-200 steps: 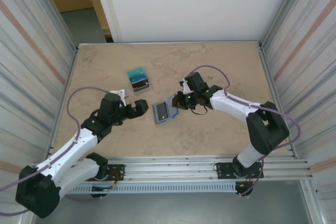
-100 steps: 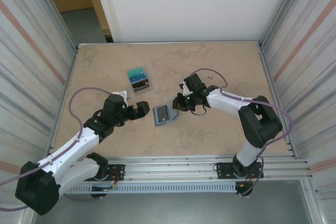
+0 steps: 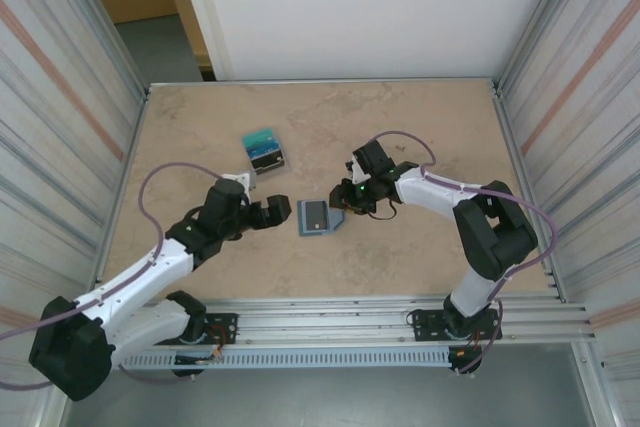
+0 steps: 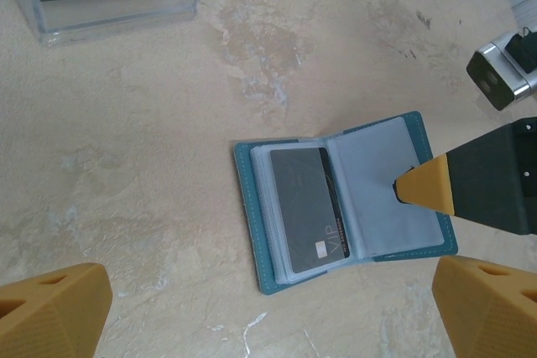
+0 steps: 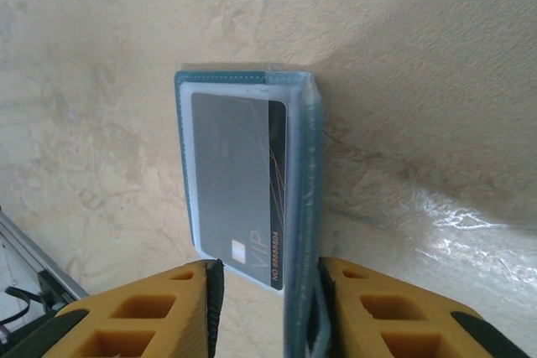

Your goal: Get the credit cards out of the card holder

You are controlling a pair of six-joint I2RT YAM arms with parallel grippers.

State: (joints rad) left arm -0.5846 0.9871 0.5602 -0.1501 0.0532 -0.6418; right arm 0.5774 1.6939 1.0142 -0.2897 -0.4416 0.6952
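Note:
My right gripper needs to take the VIP card's edge [image 5: 278, 186] beside the card holder's fold, since its fingers straddle the card holder's empty panel and the VIP card sits in the opposite pocket.
The slate-blue card holder [image 3: 313, 216] lies open on the table between both arms. A dark grey VIP credit card [image 4: 304, 207] sits in its left panel's pocket. The card holder's [image 5: 300, 165] right panel stands edge-on between my right gripper's [image 5: 268, 291] parted jaws. It leans on the right finger [image 5: 394, 316], with a gap to the left one. That same card [image 5: 235, 182] shows just beyond the jaws. My left gripper [image 3: 280, 212] stands wide open just left of the holder, touching nothing. Its fingers frame the card holder [image 4: 252, 224] from the near side.
A clear plastic box [image 3: 265, 150] holding teal and dark cards stands behind the left gripper; its clear wall [image 4: 109, 6] shows at the top left of the left wrist view. Metal side walls and the front rail bound the table.
The right gripper's jaws have parted from the holder's right panel, and the holder now lies flatter. The left gripper has moved right, closer to the holder.

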